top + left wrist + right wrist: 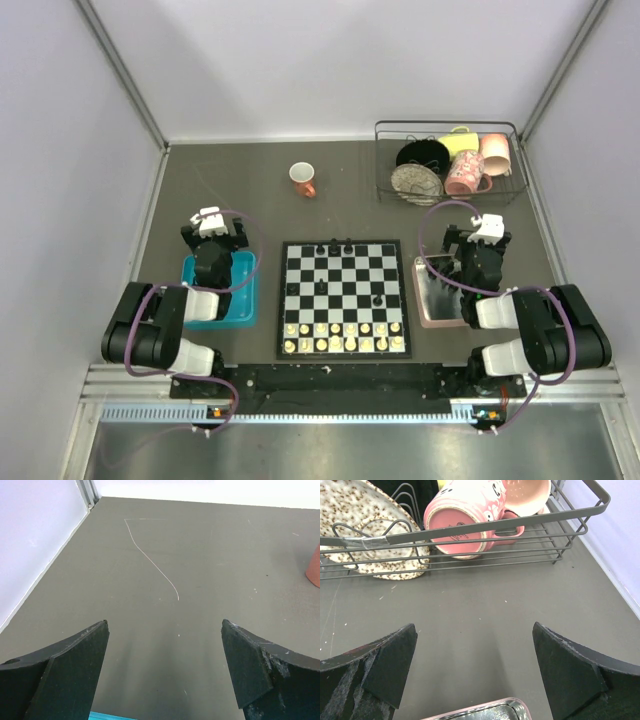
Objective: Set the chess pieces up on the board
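The top of a black chess piece [453, 280] at the near side of the group in the pink tray should be gripped next by my right gripper.
The board [343, 298] lies flat in the middle of the table. Three black chess pieces [333, 245] stand on its far row and one more [377, 299] stands mid-board toward the right. Cream-white figures [343, 336] fill the two near rows. My left gripper [165, 630] hovers over the far end of the teal tray [240, 300], left of the board, open and empty. To the board's right, my right gripper [475, 632] hangs over the far end of the pink tray [485, 711], open with nothing between its fingers.
A wire dish rack [448, 165] at the back right holds a speckled plate [365, 530], a pink mug [465, 517] and other cups. An orange cup [303, 179] stands behind the board. White walls close in the table on three sides.
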### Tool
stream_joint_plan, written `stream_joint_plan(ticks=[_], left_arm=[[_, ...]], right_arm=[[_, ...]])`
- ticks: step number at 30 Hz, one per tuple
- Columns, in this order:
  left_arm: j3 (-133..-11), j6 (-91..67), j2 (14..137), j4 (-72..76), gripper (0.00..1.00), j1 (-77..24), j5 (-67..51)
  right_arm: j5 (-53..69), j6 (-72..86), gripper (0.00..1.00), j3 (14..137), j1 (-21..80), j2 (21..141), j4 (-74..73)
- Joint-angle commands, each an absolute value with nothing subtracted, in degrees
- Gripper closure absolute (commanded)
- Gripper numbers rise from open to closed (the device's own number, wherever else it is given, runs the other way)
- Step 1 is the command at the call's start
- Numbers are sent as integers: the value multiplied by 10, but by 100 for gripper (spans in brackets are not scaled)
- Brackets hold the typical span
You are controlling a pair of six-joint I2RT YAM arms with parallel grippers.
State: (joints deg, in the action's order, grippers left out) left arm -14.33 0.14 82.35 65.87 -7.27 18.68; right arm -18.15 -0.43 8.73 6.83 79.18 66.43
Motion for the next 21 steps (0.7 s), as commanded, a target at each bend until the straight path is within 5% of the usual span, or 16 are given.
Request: stream_joint_plan(ticks=[1, 15, 21], left_arm=[[-137, 1, 820, 681, 1, -70, 184], [-134, 11, 811, 674, 1, -70, 165], [-241, -68, 675, 395, 2, -74, 231]], right_arm=[[-179, -5, 1, 93, 65, 786, 683], [-178, -5, 1, 93, 66, 787, 683], [-199, -4, 1, 93, 66, 753, 663]])
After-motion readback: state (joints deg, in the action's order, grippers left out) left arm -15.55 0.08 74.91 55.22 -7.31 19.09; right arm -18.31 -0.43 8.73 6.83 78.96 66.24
